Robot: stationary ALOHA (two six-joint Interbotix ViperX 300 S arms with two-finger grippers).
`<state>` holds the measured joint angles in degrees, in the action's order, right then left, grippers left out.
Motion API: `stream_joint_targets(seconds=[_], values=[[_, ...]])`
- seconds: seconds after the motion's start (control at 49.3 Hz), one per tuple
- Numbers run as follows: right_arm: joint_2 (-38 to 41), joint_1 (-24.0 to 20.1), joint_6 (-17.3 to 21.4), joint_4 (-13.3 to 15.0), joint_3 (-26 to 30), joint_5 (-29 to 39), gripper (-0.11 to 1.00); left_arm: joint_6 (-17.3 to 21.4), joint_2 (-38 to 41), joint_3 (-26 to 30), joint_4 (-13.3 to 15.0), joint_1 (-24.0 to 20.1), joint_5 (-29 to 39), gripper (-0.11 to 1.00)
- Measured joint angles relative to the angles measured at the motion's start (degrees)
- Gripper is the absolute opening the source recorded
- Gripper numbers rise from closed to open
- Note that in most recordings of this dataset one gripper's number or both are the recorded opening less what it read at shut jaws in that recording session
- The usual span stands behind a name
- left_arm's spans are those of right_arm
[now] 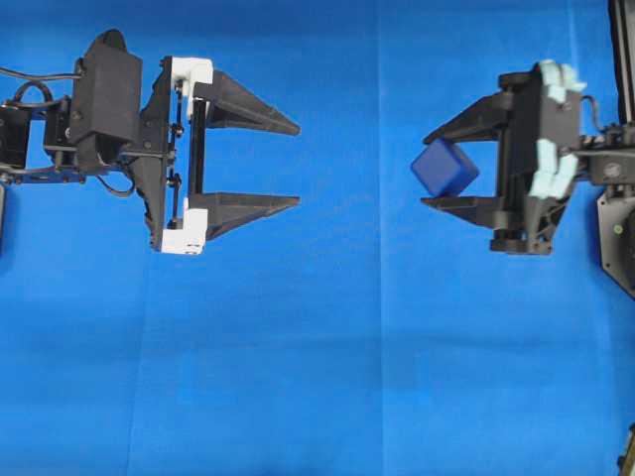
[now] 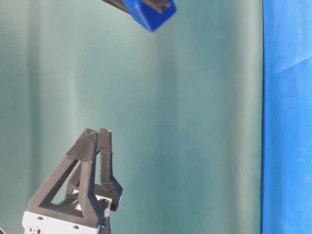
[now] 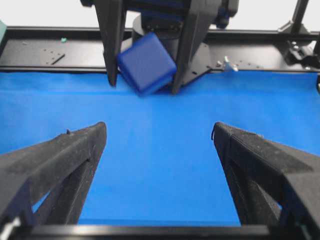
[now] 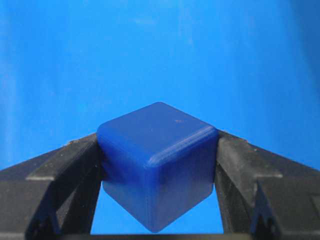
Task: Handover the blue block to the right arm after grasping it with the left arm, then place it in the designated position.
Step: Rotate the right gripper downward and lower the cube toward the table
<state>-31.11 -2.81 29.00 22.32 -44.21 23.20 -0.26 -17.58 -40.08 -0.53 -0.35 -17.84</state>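
My right gripper needs to let go of the blue block on the bare cloth just off my left gripper's open fingertips (image 1: 344, 237).
The blue block (image 1: 444, 167) is a small dark-blue cube, tilted and pinched between the two black fingers of my right gripper (image 1: 427, 169), above the blue cloth. The right wrist view shows the block (image 4: 157, 162) wedged corner-down between both fingers, with the right gripper (image 4: 157, 150) shut on it. My left gripper (image 1: 296, 165), with white brackets, hangs to the left, well apart from the block. Its jaws stand wide open and hold nothing. From the left wrist view, the left gripper (image 3: 160, 131) faces the block (image 3: 146, 62) held across the gap. The table-level view catches the block (image 2: 148, 13) at its top edge.
A blue cloth (image 1: 327, 377) covers the table. A black frame rail (image 3: 50, 52) runs along the cloth's far edge behind the right arm. The right arm's base (image 1: 617, 228) stands at the right edge. A teal backdrop (image 2: 170, 122) fills the table-level view.
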Motion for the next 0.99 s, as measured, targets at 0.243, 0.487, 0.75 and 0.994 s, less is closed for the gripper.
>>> stream_joint_targets(seconds=[0.243,0.487,0.75,0.994], values=[[6.86,0.09,0.0,0.0,0.0,-6.77,0.53,-0.09,0.0,-0.09,0.0,-0.09,0.09,0.91],[14.94,1.23,0.0,0.09,0.0,-15.56,0.53,0.0,0.0,0.0,0.0,0.0,0.09,0.91],[24.35,2.9,0.09,-0.18,0.09,-24.87,0.53,0.0,0.0,0.0,0.09,-0.09,0.09,0.91],[32.17,4.22,0.0,-0.7,0.09,-32.08,0.53,0.0,-0.09,0.0,0.0,0.0,0.18,0.91]])
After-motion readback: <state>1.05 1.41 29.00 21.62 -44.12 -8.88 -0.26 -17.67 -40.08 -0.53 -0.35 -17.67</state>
